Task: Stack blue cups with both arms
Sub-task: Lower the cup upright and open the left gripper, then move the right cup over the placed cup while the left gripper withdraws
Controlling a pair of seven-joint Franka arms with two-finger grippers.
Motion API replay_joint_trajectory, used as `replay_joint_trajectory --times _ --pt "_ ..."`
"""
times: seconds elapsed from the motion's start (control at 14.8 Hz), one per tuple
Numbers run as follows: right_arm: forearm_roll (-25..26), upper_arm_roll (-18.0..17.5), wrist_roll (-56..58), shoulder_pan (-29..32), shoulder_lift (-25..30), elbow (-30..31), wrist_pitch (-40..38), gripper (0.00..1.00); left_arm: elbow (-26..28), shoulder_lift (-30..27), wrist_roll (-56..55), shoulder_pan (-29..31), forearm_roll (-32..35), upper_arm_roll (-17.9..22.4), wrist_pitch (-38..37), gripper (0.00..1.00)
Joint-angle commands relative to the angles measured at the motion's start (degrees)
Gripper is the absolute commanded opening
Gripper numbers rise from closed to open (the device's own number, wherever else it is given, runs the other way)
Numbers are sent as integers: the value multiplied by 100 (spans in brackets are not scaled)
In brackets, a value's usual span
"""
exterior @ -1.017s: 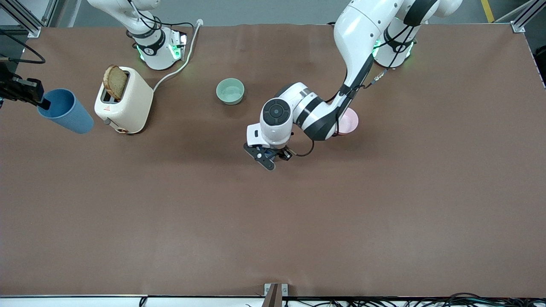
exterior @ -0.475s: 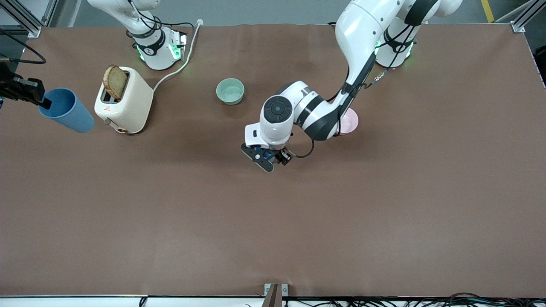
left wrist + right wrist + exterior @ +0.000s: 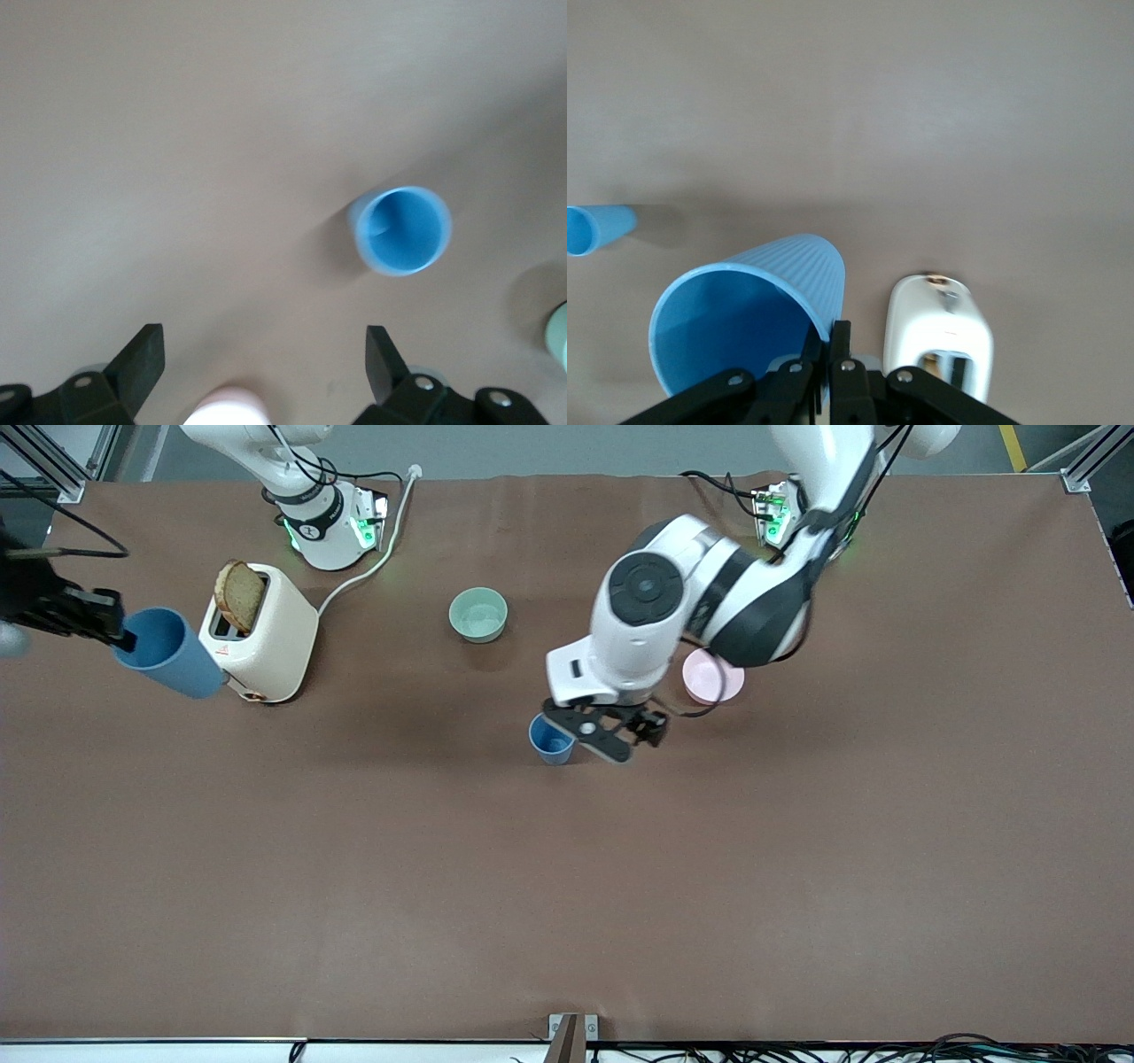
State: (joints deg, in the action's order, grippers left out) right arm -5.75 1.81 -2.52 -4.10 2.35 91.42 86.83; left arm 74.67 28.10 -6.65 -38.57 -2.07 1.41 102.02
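Observation:
A blue cup is standing upright on the table. I should let go of the second blue cup with my right gripper inside the blue cup standing upright on the table (image 3: 553, 734) (image 3: 585, 231).
One blue cup (image 3: 551, 740) stands upright on the table, mouth up; it also shows in the left wrist view (image 3: 403, 228) and in the right wrist view (image 3: 598, 228). My left gripper (image 3: 604, 735) hangs open and empty above the table between this cup and the pink bowl; in the left wrist view the gripper (image 3: 261, 354) is apart from the cup. My right gripper (image 3: 120, 636) is shut on the rim of the second blue cup (image 3: 170, 655), held tilted in the air beside the toaster. In the right wrist view the gripper (image 3: 833, 341) pinches the cup's wall (image 3: 744, 328).
A cream toaster (image 3: 259, 636) with a toast slice (image 3: 239, 595) stands at the right arm's end, its cable running to that arm's base. A pale green bowl (image 3: 478, 615) and a pink bowl (image 3: 713, 676) sit farther from the front camera than the standing cup.
My left gripper has let go of the standing cup, risen and shifted toward the pink bowl, uncovering the cup. My right gripper has carried its cup closer to the toaster.

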Motion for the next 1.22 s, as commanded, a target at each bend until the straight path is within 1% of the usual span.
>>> replay_joint_trajectory --times 0.0,0.07,0.2,0.27,0.34,0.41,0.54,0.61,0.75,0.88,0.95,1.08,1.15 --pt "-224 39 -729 -564 -313 42 455 0 83 -331 -161 16 -49 710 -243 100" --pt "-233 39 -1080 -836 -436 60 657 1 83 -358 -161 25 65 895 -252 100" --pt "-251 30 -1705 -1354 -647 69 1035 0 91 -393 -135 52 652 1133 -261 100" --pt "-295 30 -1995 -1627 -805 69 1237 0 91 -489 -152 147 698 1256 -252 100" --pt "-443 30 -2259 -1908 -911 69 1431 0 91 -577 -143 348 664 1361 -252 100" --pt "-601 30 -2435 -2102 -1042 69 1607 1 91 -613 -135 551 629 1345 -252 100" --pt "-865 39 -2569 -2533 -1341 69 1950 1 100 -779 -160 990 218 1327 -252 100" --pt "-945 39 -2595 -2700 -1490 69 2143 1 109 -824 -161 1053 59 1345 -305 100" --pt "-945 39 -2945 -3060 -1780 86 2503 2 109 -841 -38 1298 22 1328 -515 100" --pt "-945 39 -3079 -3228 -1913 235 2715 1 109 -964 58 1536 -74 1301 -525 100" --pt "-945 39 -3079 -3273 -1940 366 2855 1 109 -982 172 1607 -197 1344 -525 100" --pt "-945 39 -3079 -3360 -1957 708 3320 1 109 -1008 234 1677 -215 1345 -525 100" --pt "-954 39 -3096 -3422 -1992 849 3531 1 109 -1017 235 1852 -241 1327 -525 100"
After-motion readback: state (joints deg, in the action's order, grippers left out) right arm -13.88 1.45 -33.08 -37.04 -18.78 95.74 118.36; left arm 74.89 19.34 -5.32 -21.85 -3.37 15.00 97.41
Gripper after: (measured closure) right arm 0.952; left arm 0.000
